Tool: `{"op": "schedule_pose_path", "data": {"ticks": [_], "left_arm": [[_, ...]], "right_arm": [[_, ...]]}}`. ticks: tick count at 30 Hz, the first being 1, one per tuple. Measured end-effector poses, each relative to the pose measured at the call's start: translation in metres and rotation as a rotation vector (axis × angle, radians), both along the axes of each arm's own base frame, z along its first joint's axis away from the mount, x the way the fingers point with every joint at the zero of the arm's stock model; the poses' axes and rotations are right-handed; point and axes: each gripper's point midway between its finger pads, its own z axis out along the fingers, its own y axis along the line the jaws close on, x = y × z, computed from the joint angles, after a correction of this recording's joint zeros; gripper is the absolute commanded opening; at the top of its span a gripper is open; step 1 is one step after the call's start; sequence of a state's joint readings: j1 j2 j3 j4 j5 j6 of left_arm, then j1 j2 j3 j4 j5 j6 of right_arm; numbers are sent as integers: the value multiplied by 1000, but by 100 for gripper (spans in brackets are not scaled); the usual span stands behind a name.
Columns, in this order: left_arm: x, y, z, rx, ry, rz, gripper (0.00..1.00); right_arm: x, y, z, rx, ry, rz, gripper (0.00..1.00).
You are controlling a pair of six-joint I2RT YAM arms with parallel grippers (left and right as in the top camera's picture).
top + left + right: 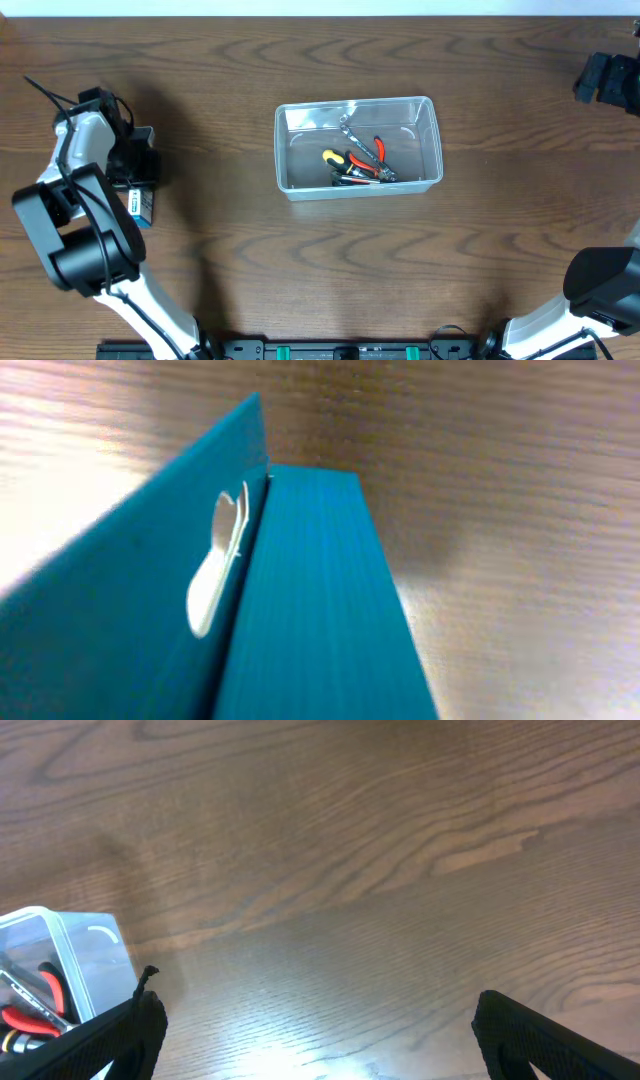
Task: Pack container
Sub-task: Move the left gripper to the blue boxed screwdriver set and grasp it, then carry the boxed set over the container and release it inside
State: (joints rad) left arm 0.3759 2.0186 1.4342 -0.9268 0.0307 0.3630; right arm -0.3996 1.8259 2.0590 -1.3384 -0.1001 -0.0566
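My left gripper should set the small blue-and-white box down inside the clear plastic container [334, 151], next to the yellow-handled screwdriver.
The clear plastic container [355, 102] stands at the table's middle and holds red-handled pliers [372, 155], a yellow-handled screwdriver [335, 157] and a silver wrench [348, 125]. My left gripper [135, 168] is far left, right over a small blue-and-white box [143, 206]. That box [300, 610] fills the left wrist view and hides the fingers. My right gripper [608, 80] is at the far right back, open and empty [318, 1020]. The container's corner [85, 955] shows at the left of the right wrist view, with the pliers [40, 995] inside.
Wood-grain table all round. The arm bases stand at the front left [80, 250] and front right [600, 280]. A black cable [50, 92] sticks out by the left arm.
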Motion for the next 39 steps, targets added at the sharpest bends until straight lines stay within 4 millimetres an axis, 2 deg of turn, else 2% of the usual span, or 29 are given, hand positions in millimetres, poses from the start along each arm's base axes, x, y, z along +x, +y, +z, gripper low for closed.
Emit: {"op": "schedule_pose_path", "data": {"ticks": [2, 4, 6, 8, 11, 13, 15, 17, 20, 22, 24, 27, 30, 33, 36, 39], "left_arm": [[4, -4, 20, 17, -44, -13, 6], [12, -14, 51, 42, -125, -44, 6], [20, -30, 85, 62, -218, -90, 6], [26, -55, 121, 80, -319, -164, 6], [32, -105, 169, 98, -462, -345, 6], [33, -143, 192, 104, -544, -493, 6], [33, -186, 210, 102, -619, -671, 6], [32, -226, 217, 92, -665, -839, 6], [32, -278, 215, 79, -711, -1058, 6], [35, -311, 205, 61, -727, -1181, 5], [39, -337, 189, 31, -723, -1263, 6], [42, -367, 151, -25, -670, -1349, 6], [38, -384, 106, -73, -568, -1402, 6], [30, -391, 67, -105, -467, -1435, 6], [24, -395, 45, -135, -409, -1447, 6], [18, -397, 37, -167, -383, -1452, 6]], "right_arm": [[0, 0, 0, -1, 0, -1, 99], [0, 0, 0, -2, 1, -1, 99], [0, -1, 0, -2, 1, -2, 99], [0, -1, 0, -2, 1, -2, 99], [0, -1, 0, -3, 1, -1, 99], [0, -1, 0, -3, 1, -1, 99], [0, -1, 0, -3, 1, 0, 99], [0, -1, 0, -3, 1, 0, 99], [0, -1, 0, -3, 2, 0, 99], [0, -1, 0, -3, 2, 0, 99], [0, -1, 0, -3, 2, 0, 99], [-1, 0, 0, -2, 3, 0, 99], [-1, 0, 0, -2, 5, 0, 99], [-1, 0, 0, -2, 5, 0, 99], [-1, 0, 0, -2, 5, 0, 99], [-1, 0, 0, -2, 5, 0, 99]]}}
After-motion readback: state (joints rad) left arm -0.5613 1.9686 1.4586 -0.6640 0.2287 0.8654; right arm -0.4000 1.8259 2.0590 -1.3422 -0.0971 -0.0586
